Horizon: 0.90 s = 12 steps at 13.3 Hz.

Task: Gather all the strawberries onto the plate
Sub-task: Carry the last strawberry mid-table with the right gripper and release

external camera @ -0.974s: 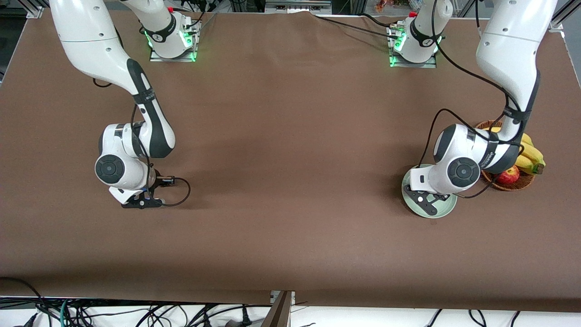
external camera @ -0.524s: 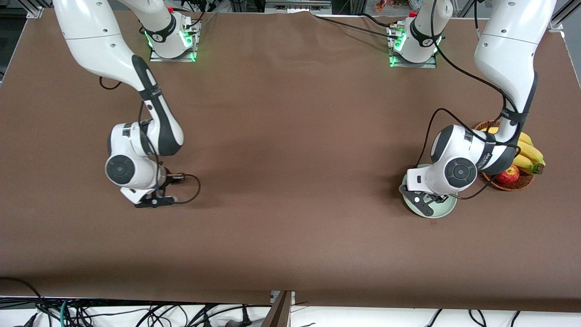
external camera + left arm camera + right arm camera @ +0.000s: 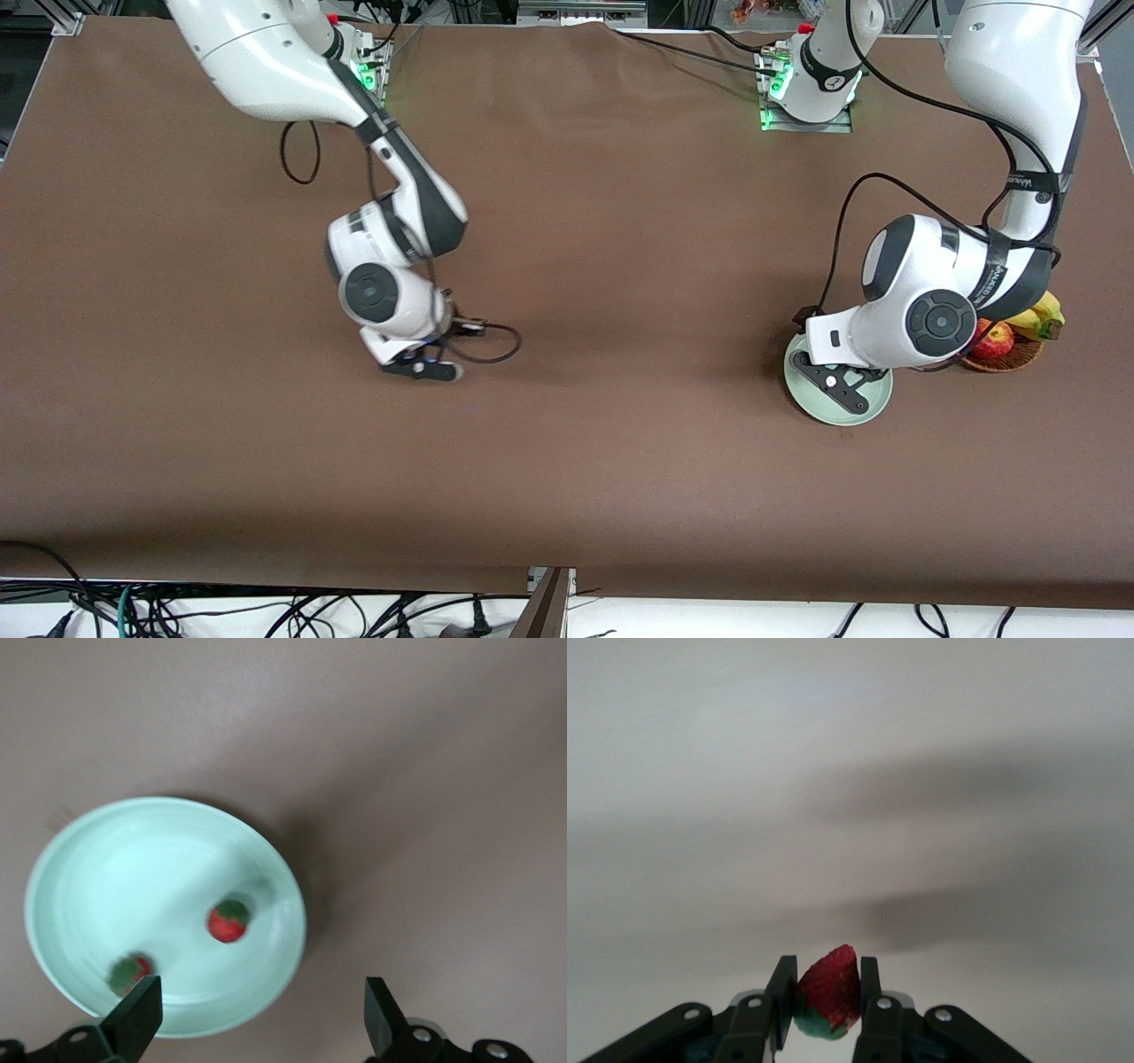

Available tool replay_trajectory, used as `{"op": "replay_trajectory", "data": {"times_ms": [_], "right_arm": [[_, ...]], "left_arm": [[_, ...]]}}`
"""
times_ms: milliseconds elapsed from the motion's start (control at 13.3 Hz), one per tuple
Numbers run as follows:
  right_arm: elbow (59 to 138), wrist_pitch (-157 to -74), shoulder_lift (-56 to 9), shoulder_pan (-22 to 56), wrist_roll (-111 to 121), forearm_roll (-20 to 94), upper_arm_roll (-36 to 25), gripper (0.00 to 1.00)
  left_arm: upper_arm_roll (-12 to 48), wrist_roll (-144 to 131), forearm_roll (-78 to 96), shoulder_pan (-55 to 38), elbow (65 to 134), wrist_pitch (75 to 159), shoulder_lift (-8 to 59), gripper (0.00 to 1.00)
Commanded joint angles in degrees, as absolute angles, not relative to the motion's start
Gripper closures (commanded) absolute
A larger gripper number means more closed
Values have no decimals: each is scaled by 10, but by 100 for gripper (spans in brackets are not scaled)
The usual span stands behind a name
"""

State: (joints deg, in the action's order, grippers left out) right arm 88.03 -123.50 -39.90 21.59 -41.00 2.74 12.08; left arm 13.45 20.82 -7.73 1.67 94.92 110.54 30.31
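Next, my right gripper releases the strawberry on the brown cloth midway [image 3: 664, 309] between its black cable loop and the plate.
The pale mint-green plate [image 3: 873, 408] lies toward the left arm's end of the table. In the left wrist view the plate [image 3: 97, 886] holds two strawberries, one [image 3: 229, 920] near its middle and one [image 3: 131, 972] near its rim. My left gripper [image 3: 840, 388] hangs over the plate, open and empty [image 3: 257, 1019]. My right gripper [image 3: 423, 366] is over bare cloth near the table's middle. In the right wrist view it [image 3: 826, 992] is shut on a third strawberry [image 3: 829, 992], red tip pointing outward.
A brown wicker basket [image 3: 1010, 358] with a red apple [image 3: 994, 340] and bananas [image 3: 1038, 319] stands beside the plate, partly hidden by my left arm. A brown cloth [image 3: 585, 266] covers the table. A black cable loops beside my right gripper.
My right arm has swung toward the table's middle and the left arm's end, carrying the strawberry. My left gripper has risen a little over the plate.
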Motion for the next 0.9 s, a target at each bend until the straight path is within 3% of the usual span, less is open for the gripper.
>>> {"op": "replay_trajectory", "data": {"times_ms": [0,225,524,599,749,824], "right_arm": [[780,-1262,-465,289,-544,27,127,100],[743,-1391,-522,371,-678,23,125,100],[666,-1448,-597,422,-700,21,124,100],[656,-1454,-610,432,-700,21,123,89],[656,-1450,-605,433,-699,8,123,0],[656,-1448,-597,427,-697,-9,121,0]], "left_arm": [[157,109,-66,11,950,1090,308,0],[183,23,-65,10,949,1095,321,0],[186,11,-65,4,949,1107,332,0],[186,11,-65,4,949,1108,333,0],[186,11,-65,3,949,1109,333,0],[186,11,-65,2,949,1110,333,0]]}}
